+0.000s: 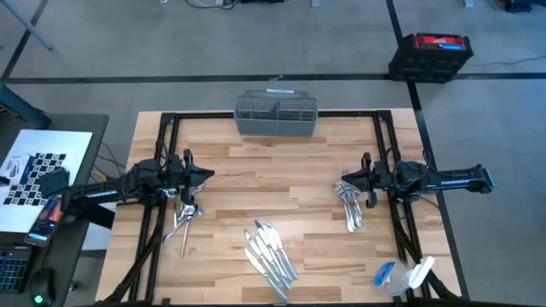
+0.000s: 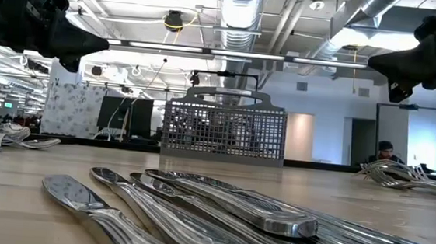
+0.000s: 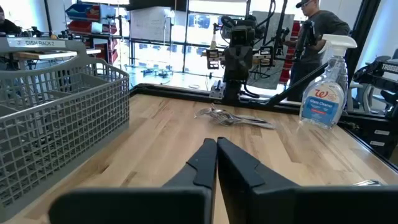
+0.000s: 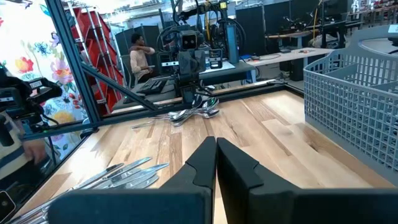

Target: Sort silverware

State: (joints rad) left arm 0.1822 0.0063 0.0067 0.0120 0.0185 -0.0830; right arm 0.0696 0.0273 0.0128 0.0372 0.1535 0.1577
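Observation:
My right gripper is to close on the prongs of a fork (image 1: 344,186), at the far end of the pile of forks.
The silverware lies in three heaps on the wooden table: spoons (image 1: 185,215) at the left, forks (image 1: 350,205) at the right, table knives (image 1: 270,253) at the near middle, also close in the low view (image 2: 219,212). My left gripper (image 1: 209,175) hovers above the table just beyond the spoons, shut and empty. My right gripper (image 1: 342,184) hovers over the far end of the forks, shut and empty too. The left wrist view shows the forks (image 3: 233,117) ahead; the right wrist view shows the spoons (image 4: 189,114) and knives (image 4: 124,174).
A grey wire-mesh basket (image 1: 275,113) stands at the table's far edge, middle. A spray bottle (image 1: 405,275) stands at the near right corner. Bare wood stretches between the two grippers. People (image 3: 314,28) stand in the room beyond the table.

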